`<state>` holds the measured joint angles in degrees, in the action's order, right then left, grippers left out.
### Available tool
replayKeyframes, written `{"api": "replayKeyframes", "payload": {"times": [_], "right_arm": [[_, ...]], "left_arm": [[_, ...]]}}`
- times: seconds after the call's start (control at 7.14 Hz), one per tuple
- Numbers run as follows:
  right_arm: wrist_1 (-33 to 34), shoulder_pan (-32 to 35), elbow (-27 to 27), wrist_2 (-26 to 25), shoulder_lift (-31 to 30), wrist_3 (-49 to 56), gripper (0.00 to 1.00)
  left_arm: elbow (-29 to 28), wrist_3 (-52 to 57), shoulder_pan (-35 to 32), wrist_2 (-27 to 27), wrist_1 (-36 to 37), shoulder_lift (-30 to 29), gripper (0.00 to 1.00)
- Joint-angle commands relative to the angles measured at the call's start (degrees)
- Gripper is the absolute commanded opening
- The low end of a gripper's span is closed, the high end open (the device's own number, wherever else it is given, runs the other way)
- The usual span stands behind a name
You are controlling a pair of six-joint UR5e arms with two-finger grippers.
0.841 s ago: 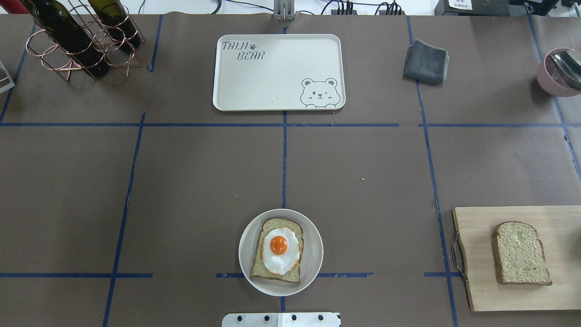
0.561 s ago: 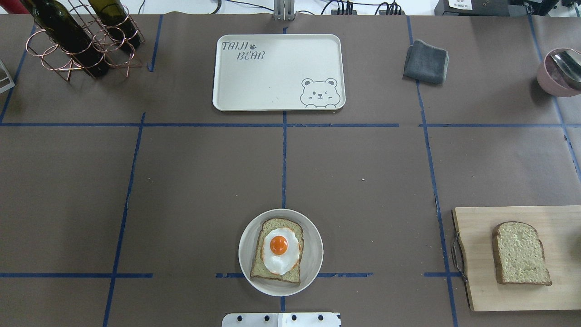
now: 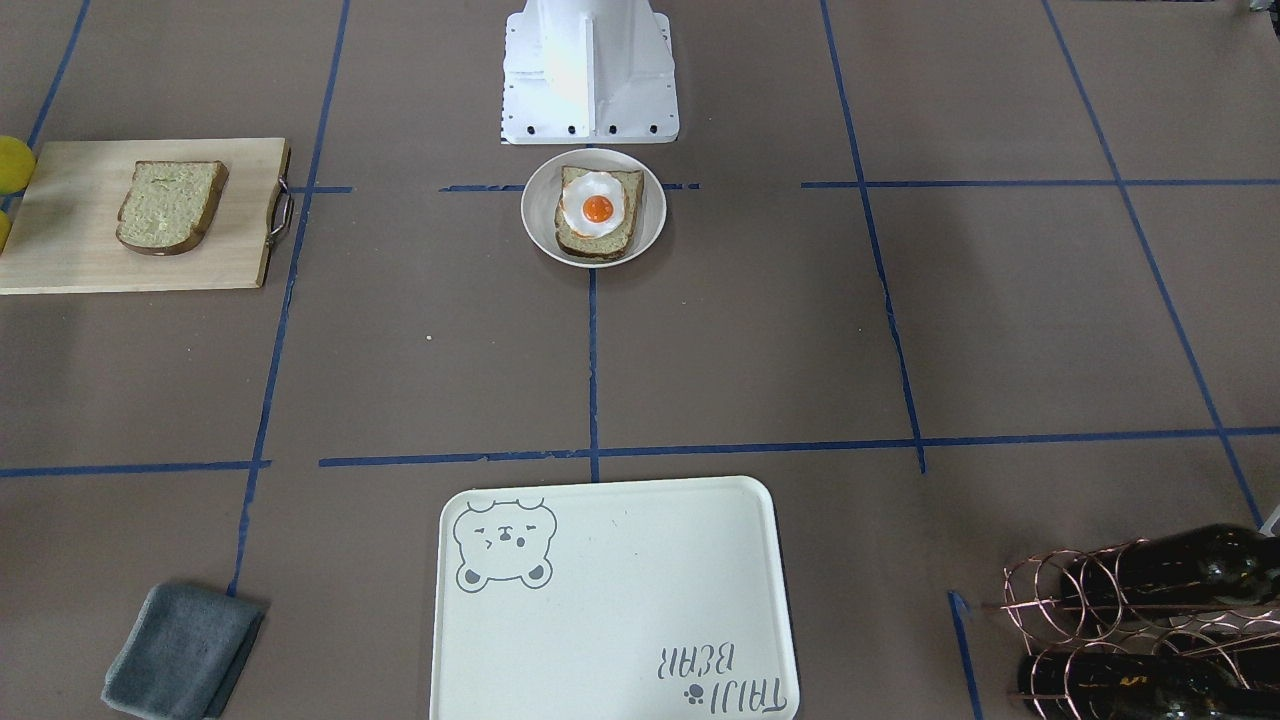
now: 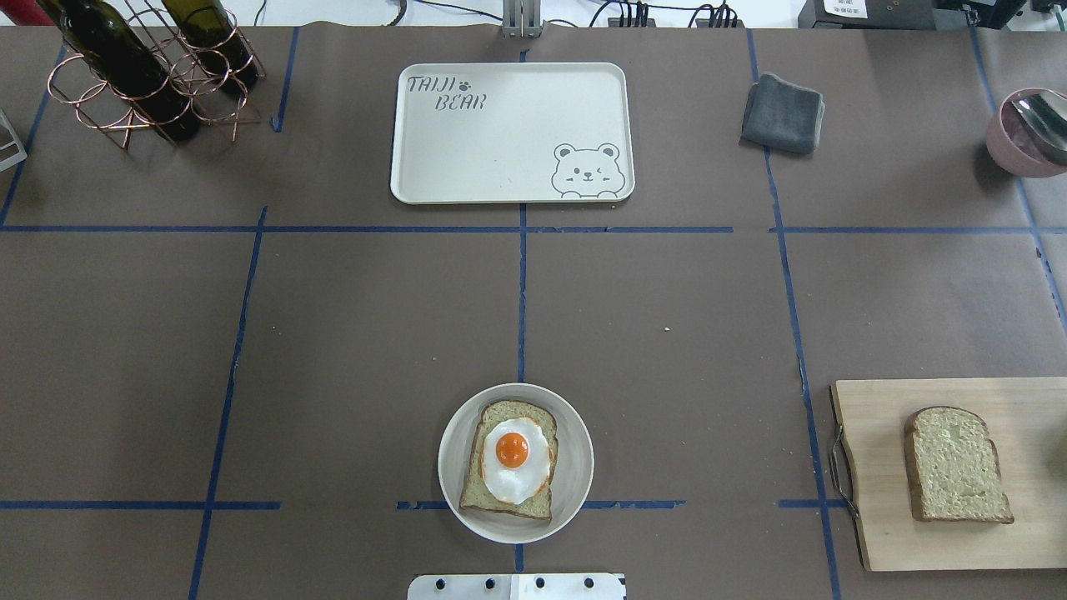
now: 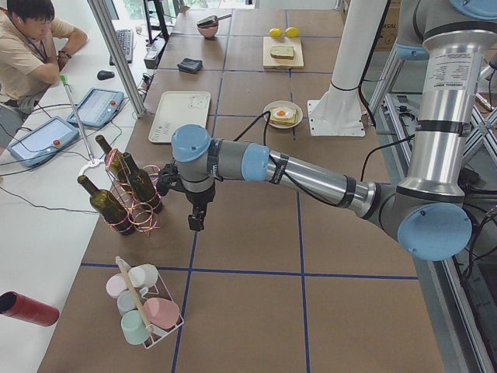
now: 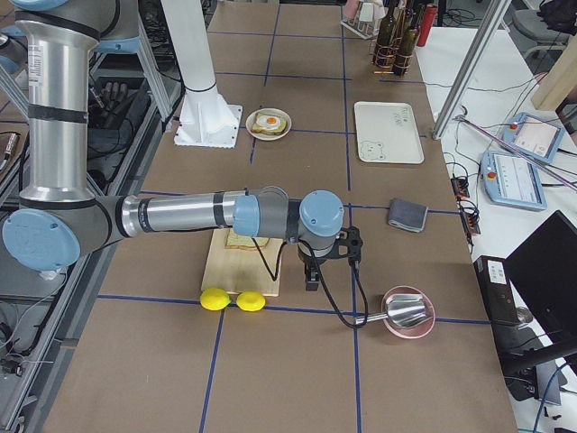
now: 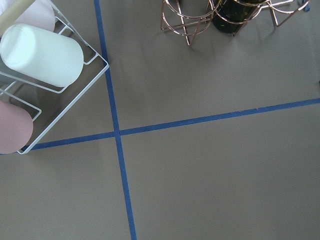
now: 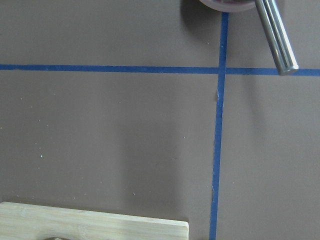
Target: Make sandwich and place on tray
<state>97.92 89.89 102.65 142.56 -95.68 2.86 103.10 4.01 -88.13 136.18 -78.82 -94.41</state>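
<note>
Next, I close my right gripper on the edge (image 3: 127, 208) nearest the lemons of the bread slice that lies on the wooden cutting board.
One bread slice (image 4: 488, 492) with a fried egg (image 4: 515, 458) on top lies on a small round white plate (image 4: 450, 467) near the robot base. The second bread slice (image 4: 956, 465) lies on a wooden cutting board (image 4: 875, 467) at the right. The cream tray (image 4: 510, 133) with the bear drawing sits at the far centre with nothing on it. My left gripper (image 5: 197, 220) hangs over the table by the wine bottles, seen only in the exterior left view. My right gripper (image 6: 311, 277) hangs just past the cutting board's end, seen only in the exterior right view. I cannot tell whether either is open or shut.
A copper rack with wine bottles (image 4: 142, 67) stands far left. A grey folded cloth (image 4: 782, 112) lies right of the tray. A pink bowl with a metal spoon (image 4: 1029, 129) is far right. Two lemons (image 6: 233, 300) lie by the board. A wire rack of cups (image 5: 144, 307) stands near the left gripper.
</note>
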Motion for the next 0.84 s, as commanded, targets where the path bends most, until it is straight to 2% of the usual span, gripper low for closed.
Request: {"api": "replayKeyframes", "payload": {"times": [0.0,0.14,0.28,0.42,0.56,0.7], "right_arm": [[-3.8,-4.8,0.6,2.8,-0.5,-0.2,1.00],[-6.4,-6.6,0.4,3.3,-0.6,-1.0,1.00],[-6.9,-9.4,0.6,5.1,-0.7,-7.1,1.00],[-13.2,-13.3,0.6,5.9,-1.8,-14.8,1.00],[-26.2,-16.6,0.6,5.5,-6.2,-25.3,1.00],[-40.2,-19.8,0.3,2.8,-10.7,-33.8,1.00]], "left_arm": [[0.2,0.0,1.1,-0.4,-0.1,1.2,1.00],[1.8,-0.7,1.1,5.2,-0.2,3.1,1.00],[2.8,-0.5,1.1,10.2,-0.7,5.8,1.00],[3.0,-0.1,1.2,10.3,-2.0,5.6,1.00],[2.7,-0.7,1.4,10.3,-6.5,5.9,1.00],[2.7,-0.8,1.7,10.5,-7.9,5.9,1.00]]}}
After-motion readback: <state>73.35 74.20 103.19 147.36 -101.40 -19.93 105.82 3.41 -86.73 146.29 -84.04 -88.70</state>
